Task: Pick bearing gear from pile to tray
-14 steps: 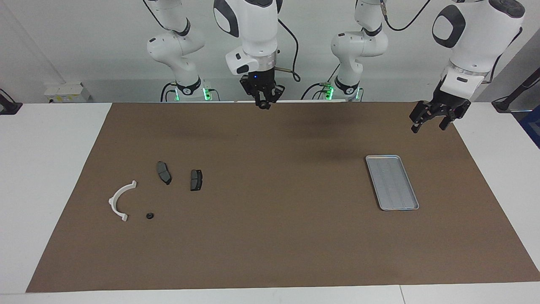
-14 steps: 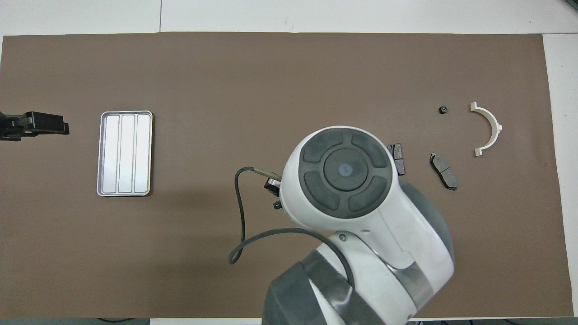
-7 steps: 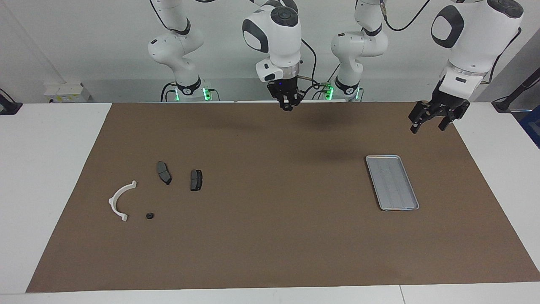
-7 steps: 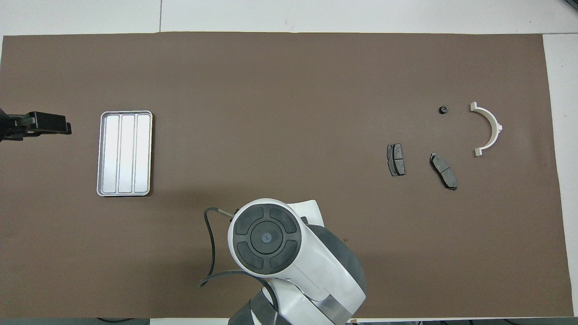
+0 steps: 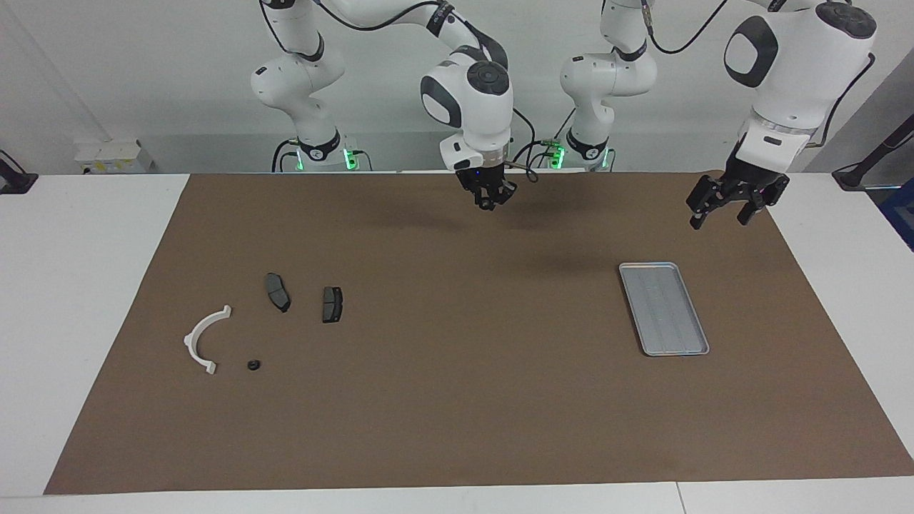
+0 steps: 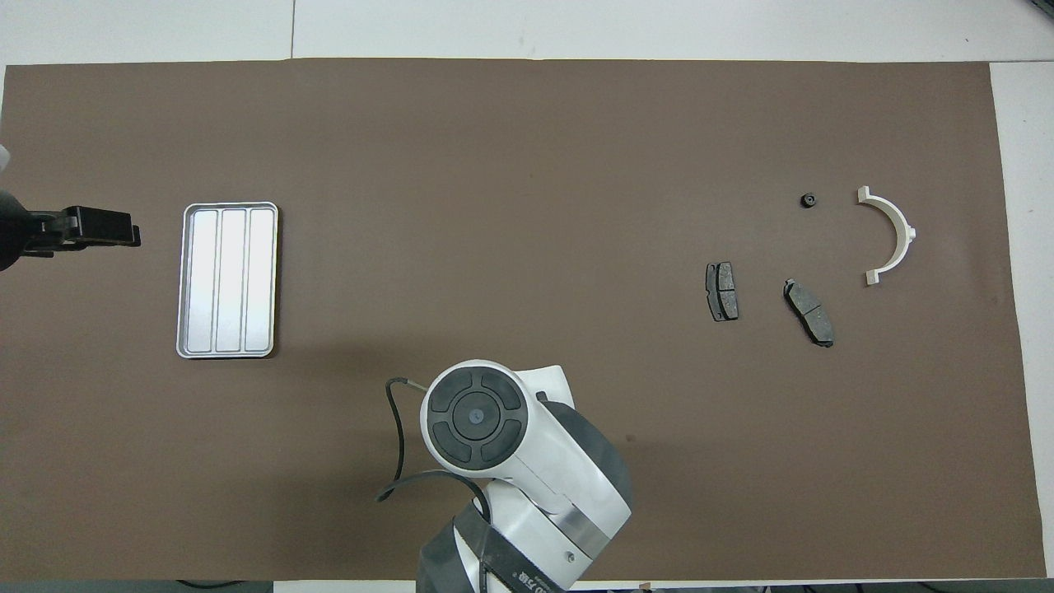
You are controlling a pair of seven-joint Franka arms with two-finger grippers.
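Note:
Next, my right gripper places the bearing gear on the robots' side of the mat, midway (image 6: 506,411) between tray and pile.
My right gripper (image 5: 488,200) hangs over the mat's edge nearest the robots, about midway along the table. Its fingertips are shut on a small dark round piece, the bearing gear. In the overhead view the right arm's own wrist (image 6: 474,416) hides it. The pile lies toward the right arm's end: a white half-ring bracket (image 5: 191,338) (image 6: 908,233), two dark plates (image 5: 277,291) (image 5: 332,304) and one tiny black round piece (image 5: 253,365) (image 6: 809,199). The silver tray (image 5: 664,308) (image 6: 230,280) is empty. My left gripper (image 5: 722,205) (image 6: 123,231) waits open over the mat beside the tray.
A brown mat (image 5: 457,400) covers most of the white table (image 5: 86,285). The wide stretch of mat between the pile and the tray holds nothing. A black cable (image 6: 399,461) loops off the right wrist.
The right arm has swung from above the pile's plates toward the tray's end and come lower, gripper still shut. The left gripper has edged slightly toward the tray.

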